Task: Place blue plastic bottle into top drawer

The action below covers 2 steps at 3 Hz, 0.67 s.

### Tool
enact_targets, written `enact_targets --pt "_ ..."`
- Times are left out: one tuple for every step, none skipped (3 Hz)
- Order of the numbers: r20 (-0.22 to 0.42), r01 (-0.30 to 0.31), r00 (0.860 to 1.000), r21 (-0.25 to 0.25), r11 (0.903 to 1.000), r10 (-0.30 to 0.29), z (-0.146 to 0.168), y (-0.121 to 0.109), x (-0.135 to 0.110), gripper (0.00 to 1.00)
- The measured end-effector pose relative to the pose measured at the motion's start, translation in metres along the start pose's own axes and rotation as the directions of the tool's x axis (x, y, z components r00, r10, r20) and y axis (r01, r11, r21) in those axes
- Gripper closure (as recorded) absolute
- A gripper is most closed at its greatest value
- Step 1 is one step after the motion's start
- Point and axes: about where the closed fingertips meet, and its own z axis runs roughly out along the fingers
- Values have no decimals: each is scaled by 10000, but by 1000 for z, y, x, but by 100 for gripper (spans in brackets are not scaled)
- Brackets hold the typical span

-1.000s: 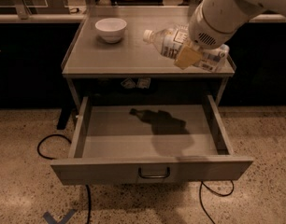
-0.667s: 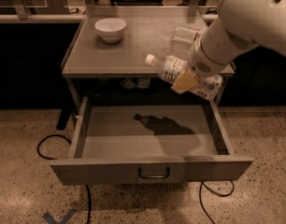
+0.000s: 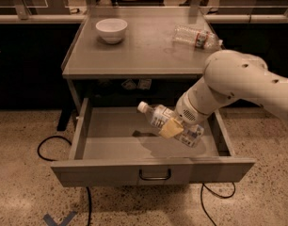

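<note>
My gripper is to let go of the plastic bottle on the open drawer's bottom (image 3: 172,129), at a spot just off its middle toward my arm.
The clear plastic bottle (image 3: 159,117), pale with a white cap and a printed label, lies almost on its side in my gripper (image 3: 174,127), cap pointing left. My gripper is shut on the bottle's middle, with a yellowish finger pad across the label. It holds the bottle inside the open top drawer (image 3: 111,138), a little above the drawer floor, right of the middle. The drawer is pulled fully out, with its small curved handle (image 3: 155,175) on the front panel. My white arm reaches in from the right.
A white bowl (image 3: 111,30) stands on the cabinet top at the back left. A small clear bottle with a red label (image 3: 196,36) lies on the top at the back right. Black cables (image 3: 50,145) run on the speckled floor beside the drawer.
My gripper has carried the bottle down from cabinet-top height, forward and into the open drawer. The small clear bottle on the top has come into view behind the arm.
</note>
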Motion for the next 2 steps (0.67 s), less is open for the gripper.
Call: enact_targets --pt "-30 -46 10000 -104 9999 46 5 2 2 100" --pt "-201 -150 9997 -192 9997 146 14 -2 5 100"
